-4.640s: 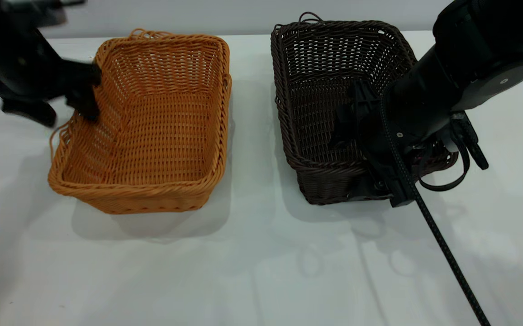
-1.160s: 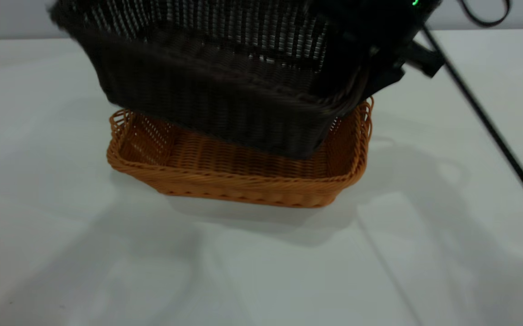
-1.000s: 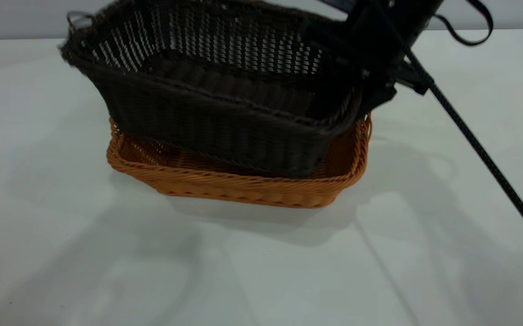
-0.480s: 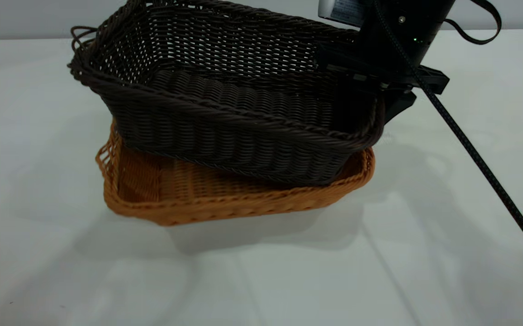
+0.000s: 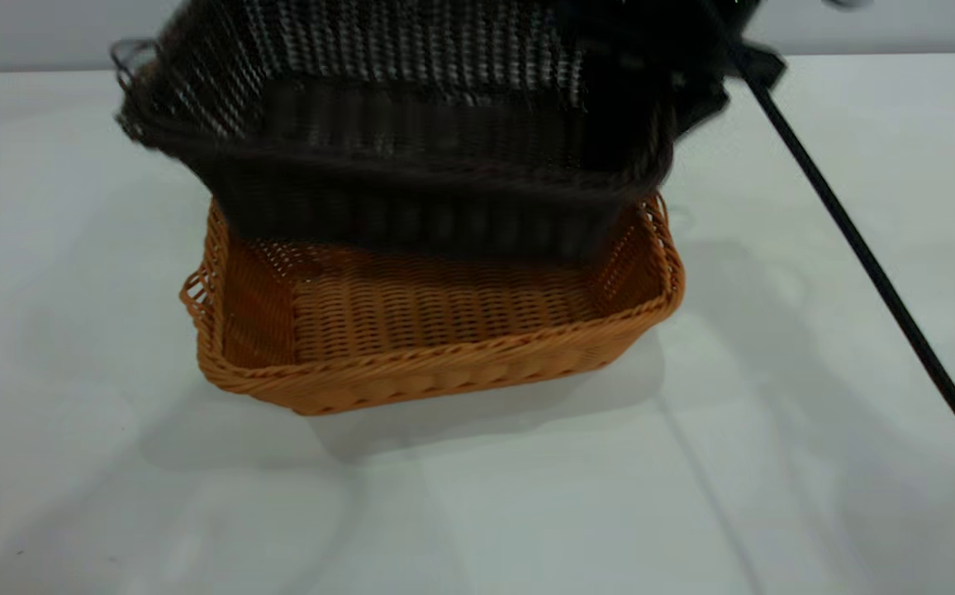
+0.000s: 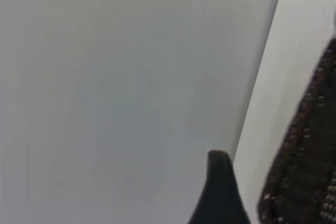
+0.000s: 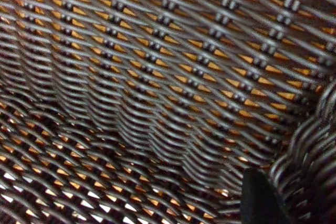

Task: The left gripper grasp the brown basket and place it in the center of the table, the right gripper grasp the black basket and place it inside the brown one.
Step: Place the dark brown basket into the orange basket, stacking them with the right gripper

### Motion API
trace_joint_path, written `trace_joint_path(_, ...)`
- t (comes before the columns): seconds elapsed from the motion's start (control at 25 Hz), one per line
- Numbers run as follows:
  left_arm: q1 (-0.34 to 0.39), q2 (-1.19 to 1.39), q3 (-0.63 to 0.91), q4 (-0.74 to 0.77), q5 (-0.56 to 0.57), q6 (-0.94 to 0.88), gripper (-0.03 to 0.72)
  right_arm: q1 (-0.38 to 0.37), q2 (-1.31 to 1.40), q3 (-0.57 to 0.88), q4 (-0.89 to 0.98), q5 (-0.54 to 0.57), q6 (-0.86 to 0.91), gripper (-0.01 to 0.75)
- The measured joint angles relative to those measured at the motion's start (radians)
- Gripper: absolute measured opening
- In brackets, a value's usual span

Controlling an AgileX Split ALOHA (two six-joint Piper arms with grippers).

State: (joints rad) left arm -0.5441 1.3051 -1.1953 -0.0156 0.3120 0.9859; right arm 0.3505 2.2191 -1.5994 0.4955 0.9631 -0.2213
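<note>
The robot's right gripper should release the black basket, open side up, between the ends of the brown basket [image 5: 487,213]. The black basket now hangs just above the brown one.
The brown basket [image 5: 436,330] stands on the table [image 5: 775,430] near its middle, open side up. The black basket [image 5: 411,149] hangs above it, blurred by motion, its bottom just over the brown basket's far rim. My right gripper [image 5: 666,124] is shut on the black basket's right end wall. In the right wrist view one finger [image 7: 260,198] lies inside the dark weave [image 7: 157,77] beside the braided rim, and orange shows through the gaps. The left gripper is out of the exterior view. Its wrist view shows one fingertip [image 6: 219,182] against the grey back wall, with the black basket's edge [image 6: 310,171] beside it.
The right arm's black cable [image 5: 874,273] runs slanting down across the right side of the table. The grey back wall lies behind the table's far edge.
Half a second ago the black basket sat tilted in the brown one. It has now moved up off it with the right gripper. The brown basket has stayed in its turned position.
</note>
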Motion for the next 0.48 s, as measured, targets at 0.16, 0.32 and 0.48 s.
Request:
trace_joint_path(0.16,0.000,0.006,0.000,0.000,0.002,0.000,0.492,0.000,0.000,-0.039,-0.066,0.040,0.001,0.211)
trace_joint_path(0.32,0.000,0.006,0.000,0.000,0.002,0.000,0.492,0.025,0.003,-0.039,-0.120,0.085,-0.013,0.211)
trace_joint_path(0.48,0.000,0.006,0.000,0.000,0.003,0.000,0.492,0.082,0.024,-0.039,-0.138,0.067,-0.016,0.211)
